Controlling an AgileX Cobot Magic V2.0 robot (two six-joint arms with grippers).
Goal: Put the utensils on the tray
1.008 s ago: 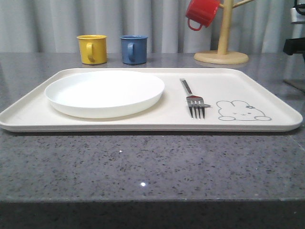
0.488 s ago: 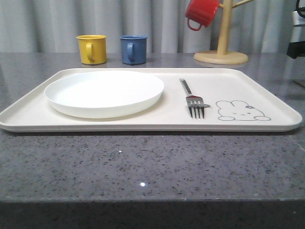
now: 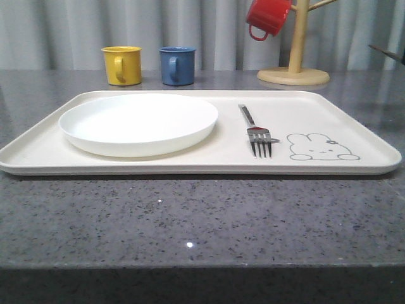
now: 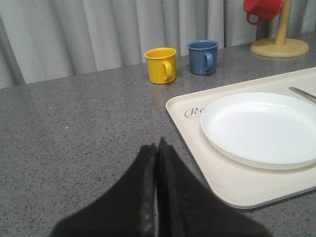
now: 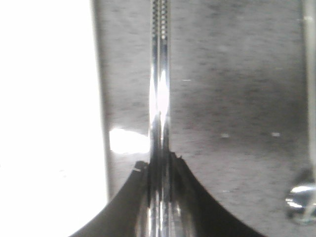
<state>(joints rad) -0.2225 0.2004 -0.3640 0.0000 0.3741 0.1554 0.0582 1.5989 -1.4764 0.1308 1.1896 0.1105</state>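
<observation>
The robot's right gripper needs to set the chopsticks down on the cream tray (image 3: 294, 132) next to the silver fork, across the edge of the drawing. The chopsticks are now held above the grey table.
The cream tray (image 3: 304, 114) lies across the middle of the table with a silver fork (image 3: 256, 130) on it, beside the rabbit drawing. My right gripper (image 5: 159, 160) is shut on a pair of shiny chopsticks (image 5: 159, 74), which stick straight out past its fingertips above the grey table. The bright edge of the tray (image 5: 49, 123) is beside them. A spoon (image 5: 302, 193) rests on the table on the other side. My left gripper (image 4: 157, 148) is shut and holds nothing. It hovers over the table just off the tray's (image 4: 192, 133) near left corner.
A round white plate (image 3: 138, 123) fills the tray's left half. Yellow (image 3: 122, 64) and blue (image 3: 177, 65) mugs stand behind the tray. A wooden mug tree (image 3: 294, 75) at the back right holds a red mug (image 3: 267, 16). A thin dark sliver (image 3: 387, 53) juts in at the right edge.
The right arm's dark parts at the front view's right edge have moved up and out; a thin sliver now pokes in there. The tray, plate and fork have not moved.
</observation>
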